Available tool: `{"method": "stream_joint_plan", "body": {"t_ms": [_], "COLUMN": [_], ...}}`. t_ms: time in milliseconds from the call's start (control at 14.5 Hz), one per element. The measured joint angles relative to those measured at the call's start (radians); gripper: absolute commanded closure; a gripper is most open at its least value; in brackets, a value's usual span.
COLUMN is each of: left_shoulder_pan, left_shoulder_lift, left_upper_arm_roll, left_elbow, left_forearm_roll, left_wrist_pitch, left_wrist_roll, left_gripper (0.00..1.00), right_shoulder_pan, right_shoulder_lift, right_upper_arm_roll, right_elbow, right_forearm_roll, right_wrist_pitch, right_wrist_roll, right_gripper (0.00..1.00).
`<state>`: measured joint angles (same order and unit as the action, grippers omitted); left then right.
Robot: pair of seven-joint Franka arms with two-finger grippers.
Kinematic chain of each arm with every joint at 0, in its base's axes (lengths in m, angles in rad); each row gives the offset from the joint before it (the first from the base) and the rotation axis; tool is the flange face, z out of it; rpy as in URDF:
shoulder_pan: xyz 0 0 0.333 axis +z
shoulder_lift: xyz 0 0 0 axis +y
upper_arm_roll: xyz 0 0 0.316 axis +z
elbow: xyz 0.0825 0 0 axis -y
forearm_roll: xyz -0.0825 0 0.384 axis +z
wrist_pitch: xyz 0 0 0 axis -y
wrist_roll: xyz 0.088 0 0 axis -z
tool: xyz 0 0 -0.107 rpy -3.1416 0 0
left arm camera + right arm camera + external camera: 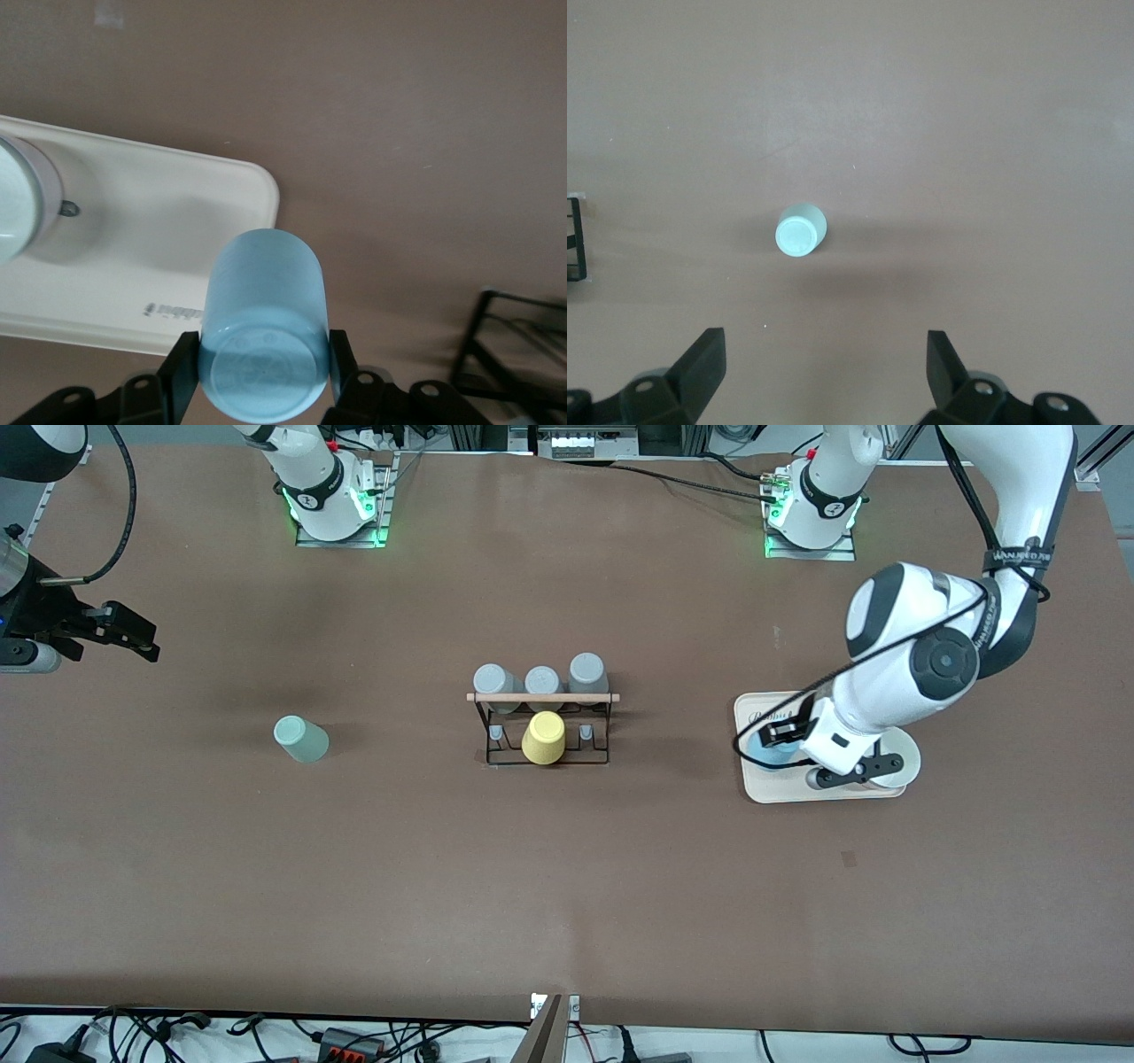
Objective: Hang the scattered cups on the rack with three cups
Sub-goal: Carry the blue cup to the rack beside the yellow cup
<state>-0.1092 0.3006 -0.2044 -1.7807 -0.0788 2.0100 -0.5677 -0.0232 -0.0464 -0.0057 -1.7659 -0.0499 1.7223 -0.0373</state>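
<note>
I will release the light blue cup with my left gripper on the empty front peg point(586, 737) between the yellow tumbler and cream tray.
My left gripper point(781, 742) point(262, 376) is shut on the light blue cup point(264, 319) point(767, 751), its black fingers point(181, 372) pressing both sides near the base. The cup is upside down over the cream tray's end toward the rack. The pale mint cup point(301, 739) point(801, 230) stands upside down on the table toward the right arm's end. My right gripper point(131, 634) point(826, 354) hangs open and empty high above the table beside that cup. The black wire rack point(542, 731) stands mid-table under its wooden rod.
A yellow tumbler point(544, 737) sits on the rack's middle front peg, and three grey tumblers point(542, 681) on its back row. The cream tray point(760, 790) point(133, 257) also carries a round white cup point(902, 767) point(19, 202). The rack's corner point(514, 354) shows in the left wrist view.
</note>
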Motion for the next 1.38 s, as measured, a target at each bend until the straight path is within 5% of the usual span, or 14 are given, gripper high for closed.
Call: {"method": "stream_joint_plan", "body": {"t_ms": [622, 1382], "left_shoulder_pan": [-0.265, -0.379], "left_shoulder_lift": [0.127, 0.221], "left_upper_arm_roll": [-0.008, -0.007], "left_elbow": [0.274, 0.339], "left_forearm_roll": [0.0, 0.0], "left_wrist_pitch": [-0.012, -0.011], "left_wrist_roll": [-0.457, -0.6], "left_gripper": [0.66, 0.66], "right_shoulder_pan": [0.0, 0.0], "right_shoulder_lift": [0.0, 0.0], "right_upper_arm_roll": [0.001, 0.001], "right_elbow": [0.001, 0.001], "right_forearm_roll": [0.0, 0.0], "right_wrist_pitch": [-0.008, -0.008], "right_wrist_roll": [0.0, 0.0], "right_gripper": [0.0, 0.0]}}
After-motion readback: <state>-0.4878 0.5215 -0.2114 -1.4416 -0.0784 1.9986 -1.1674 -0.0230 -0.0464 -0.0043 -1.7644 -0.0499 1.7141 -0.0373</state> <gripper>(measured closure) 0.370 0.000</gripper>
